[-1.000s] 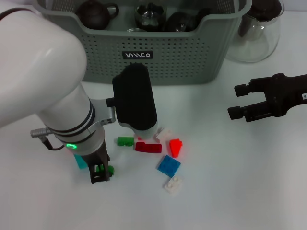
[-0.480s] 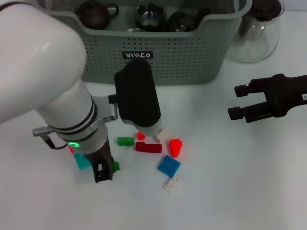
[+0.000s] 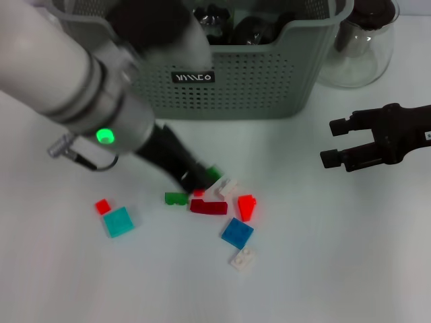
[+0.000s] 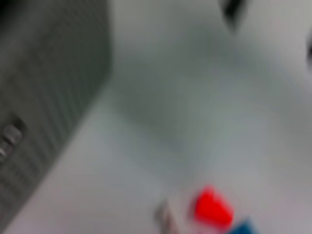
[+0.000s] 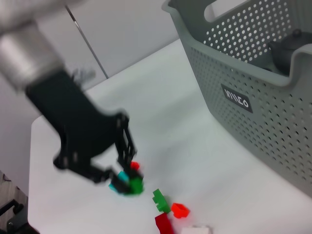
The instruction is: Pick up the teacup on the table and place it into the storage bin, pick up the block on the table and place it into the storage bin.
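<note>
Next, my left gripper releases the green block among the dark tea ware in the storage bin (image 3: 213, 25), behind the bin's front rim. The green block is now low over the block cluster.
My left gripper (image 3: 202, 180) hangs low over the cluster of blocks in front of the storage bin (image 3: 256, 81), shut on a small green block (image 3: 214, 173). The right wrist view shows the same gripper (image 5: 127, 181) with that green block (image 5: 134, 185) at its tips. Another green block (image 3: 176, 198) lies on the table just below it. Dark tea ware (image 3: 252, 27) sits inside the bin; no teacup shows on the table. My right gripper (image 3: 332, 142) hovers open at the right, holding nothing.
Loose blocks lie on the table: small red (image 3: 102, 206), teal (image 3: 118, 221), dark red (image 3: 209, 206), orange-red (image 3: 247, 206), blue (image 3: 237, 233) and white (image 3: 243, 258). A clear glass pitcher (image 3: 360, 47) stands right of the bin.
My left arm rose from the front left and swung right toward the bin, carrying the green block. The teal and small red blocks are now uncovered. The right arm has not moved.
</note>
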You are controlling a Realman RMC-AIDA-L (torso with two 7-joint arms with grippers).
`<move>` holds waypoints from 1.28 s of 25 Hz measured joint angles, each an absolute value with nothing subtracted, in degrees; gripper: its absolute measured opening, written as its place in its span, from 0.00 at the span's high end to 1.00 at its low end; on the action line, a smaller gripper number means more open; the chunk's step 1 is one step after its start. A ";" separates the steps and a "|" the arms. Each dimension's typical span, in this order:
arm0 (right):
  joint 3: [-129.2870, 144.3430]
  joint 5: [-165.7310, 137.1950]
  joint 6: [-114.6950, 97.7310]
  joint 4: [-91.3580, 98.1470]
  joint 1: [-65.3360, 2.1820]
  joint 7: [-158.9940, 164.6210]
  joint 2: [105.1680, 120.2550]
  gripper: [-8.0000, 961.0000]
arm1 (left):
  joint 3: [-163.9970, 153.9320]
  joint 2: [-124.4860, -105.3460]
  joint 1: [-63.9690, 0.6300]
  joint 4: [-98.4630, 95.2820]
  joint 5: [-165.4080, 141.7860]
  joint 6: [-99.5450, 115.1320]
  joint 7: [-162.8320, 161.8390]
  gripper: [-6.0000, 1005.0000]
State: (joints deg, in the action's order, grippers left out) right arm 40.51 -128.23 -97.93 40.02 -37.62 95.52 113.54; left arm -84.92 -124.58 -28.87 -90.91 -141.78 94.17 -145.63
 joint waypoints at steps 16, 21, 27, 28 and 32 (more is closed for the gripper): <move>39.22 -128.24 -97.47 39.99 -37.92 96.20 113.03 0.05 | -57.98 -120.59 -43.03 -80.14 -127.42 81.81 -141.60 0.83; 38.66 -128.24 -97.43 39.99 -38.09 96.16 113.02 0.05 | -57.69 -118.09 -48.79 -67.15 -131.95 72.21 -141.56 0.83; 38.64 -128.24 -96.87 39.99 -38.29 96.12 113.02 0.05 | -57.98 -117.96 -50.16 -61.24 -132.20 66.08 -138.99 0.68; 38.64 -128.24 -96.74 39.99 -38.32 96.11 113.02 0.05 | -57.98 -118.03 -50.14 -61.28 -132.14 65.79 -138.83 0.64; 38.66 -128.23 -96.49 39.99 -38.47 96.09 113.02 0.05 | -57.66 -118.39 -48.78 -66.71 -131.09 69.04 -138.11 0.49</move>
